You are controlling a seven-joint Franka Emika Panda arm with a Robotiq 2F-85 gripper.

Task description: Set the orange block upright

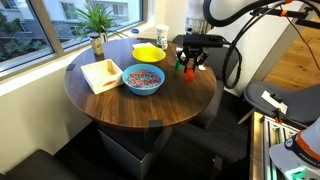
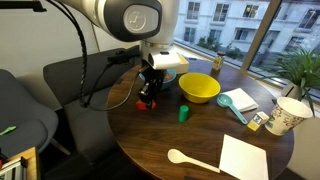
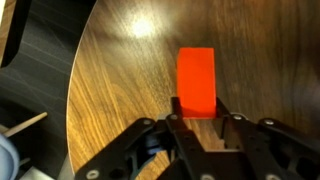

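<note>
My gripper will put the orange block, now close to the table's edge, down upright on the wooden table (image 1: 186, 75), next to the green block.
The orange block (image 3: 197, 80) is a small red-orange piece held in my gripper above the round wooden table (image 3: 110, 80), close to the table's edge. My gripper (image 3: 197, 108) stands right over it, with a black finger pressed against each side of the block's near end. In both exterior views the gripper (image 1: 186, 64) (image 2: 148, 97) is a little above the tabletop, and only a bit of the orange block (image 1: 181, 70) (image 2: 143, 104) shows under the fingers. I cannot tell whether the block is upright or lying flat.
A small green cylinder (image 2: 184, 113) (image 1: 189, 72) stands beside the gripper. A yellow bowl (image 2: 199, 88), a blue bowl of coloured sweets (image 1: 143, 79), a white tray (image 1: 101, 75), a white spoon (image 2: 190, 160) and a paper cup (image 2: 285, 115) share the table, and a potted plant (image 1: 97, 20) stands on the windowsill behind it.
</note>
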